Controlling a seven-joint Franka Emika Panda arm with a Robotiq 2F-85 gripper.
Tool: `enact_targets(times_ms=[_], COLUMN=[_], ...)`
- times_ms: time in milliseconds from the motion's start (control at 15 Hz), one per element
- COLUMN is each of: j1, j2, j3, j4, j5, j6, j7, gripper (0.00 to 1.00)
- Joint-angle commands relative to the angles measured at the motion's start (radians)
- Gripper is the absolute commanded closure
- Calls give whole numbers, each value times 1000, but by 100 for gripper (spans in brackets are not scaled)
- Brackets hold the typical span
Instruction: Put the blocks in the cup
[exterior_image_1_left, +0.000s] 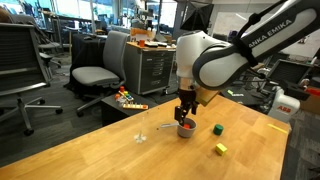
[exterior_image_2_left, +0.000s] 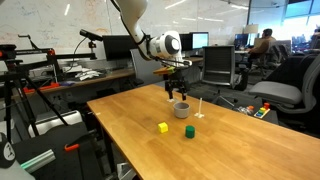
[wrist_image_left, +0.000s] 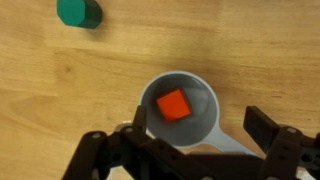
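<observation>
The yellow block still lies loose outside the grey cup, so my gripper closes next on the sides of the yellow block (exterior_image_1_left: 221, 149).
The grey cup (wrist_image_left: 196, 125) sits on the wooden table with the red block (wrist_image_left: 173, 104) lying inside it. My gripper (wrist_image_left: 200, 122) hangs open just above the cup, one finger on each side, holding nothing. In both exterior views the gripper (exterior_image_1_left: 186, 110) (exterior_image_2_left: 177, 90) is straight over the cup (exterior_image_1_left: 185, 131) (exterior_image_2_left: 181, 110). The green block (exterior_image_1_left: 217, 129) (exterior_image_2_left: 188, 132) (wrist_image_left: 79, 12) and the yellow block (exterior_image_1_left: 221, 149) (exterior_image_2_left: 163, 127) lie loose on the table beside the cup.
A thin upright rod (exterior_image_2_left: 199, 108) stands close to the cup. Small coloured toys (exterior_image_1_left: 128, 100) lie on a black stand beyond the table's edge. Office chairs (exterior_image_1_left: 95, 75) and desks surround the table (exterior_image_2_left: 130, 120).
</observation>
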Motion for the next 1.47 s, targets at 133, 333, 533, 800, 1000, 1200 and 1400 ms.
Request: enact_targets(times_ms=[133, 333, 533, 800, 1000, 1200, 1400], j1=[12, 14, 4, -10, -13, -22, -33], j2=[-158, -252, -323, -346, -328, -315, -296], j3=[-6, -11, 1, 2, -14, -28, -14], j4=[-207, -317, -363, -391, -424, -475, -455], j5=[-18, -39, -45, -69, -117, -156, -131], j6=[11, 10, 14, 31, 46, 43, 18], j7=[11, 29, 17, 22, 49, 68, 44], gripper=[0, 0, 0, 0, 0, 0, 0])
